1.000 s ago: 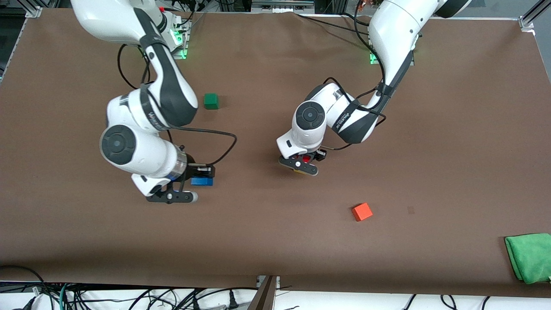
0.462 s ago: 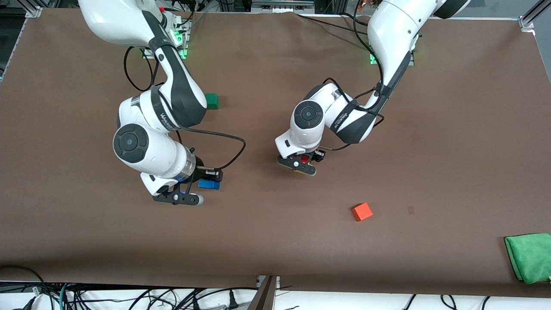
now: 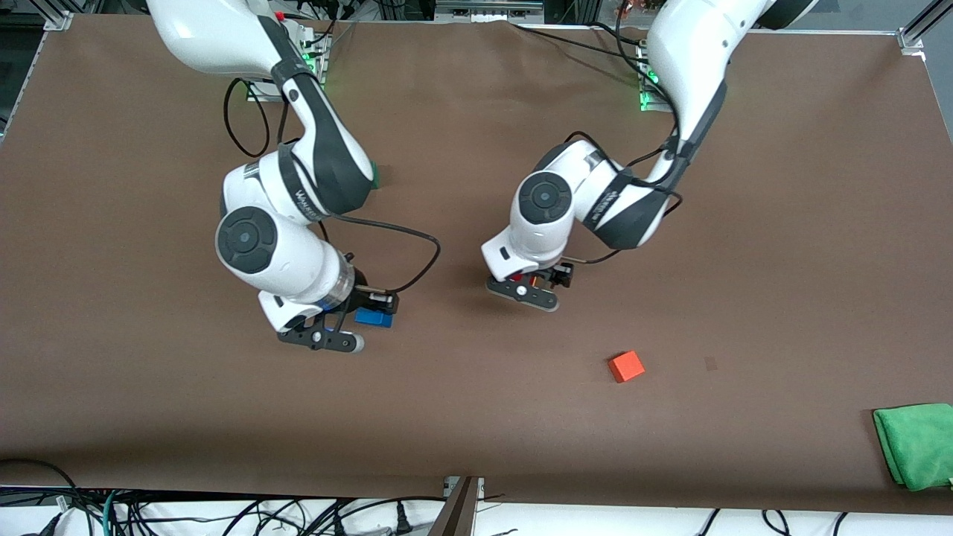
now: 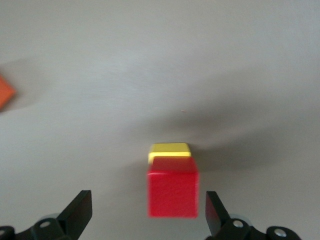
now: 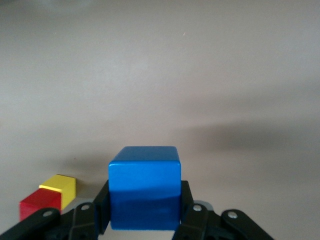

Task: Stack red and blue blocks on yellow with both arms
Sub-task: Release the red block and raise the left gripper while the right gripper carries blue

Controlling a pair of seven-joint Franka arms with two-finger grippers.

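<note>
The blue block, which is held above the table now, will be let go by my right gripper on top of the red block [image 3: 525, 274] [image 5: 39, 204], under my open left gripper.
My left gripper [image 3: 532, 286] hangs open over the table's middle. In the left wrist view its fingers [image 4: 80, 212] stand apart on either side of the red block [image 4: 173, 187] without touching it. The red block covers most of the yellow cube [image 4: 170, 149], which shows only as a strip at one edge. In the front view only a sliver of red [image 3: 516, 278] shows. My right gripper [image 3: 365, 318] is shut on the blue block [image 3: 374, 318] above the table, toward the right arm's end. The right wrist view shows the blue block [image 5: 145, 192], with red [image 5: 39, 206] and yellow [image 5: 60, 187] farther off.
An orange-red cube [image 3: 626, 366] lies nearer the front camera than the left gripper. It also shows in the left wrist view [image 4: 5, 92]. A green cube [image 3: 377, 177] is mostly hidden by the right arm. A green cloth [image 3: 916, 443] lies at the front corner, left arm's end.
My right arm has carried the blue block toward the left arm's end. My left gripper has shifted slightly the same way, and the yellow seen under it earlier is now hidden in the front view.
</note>
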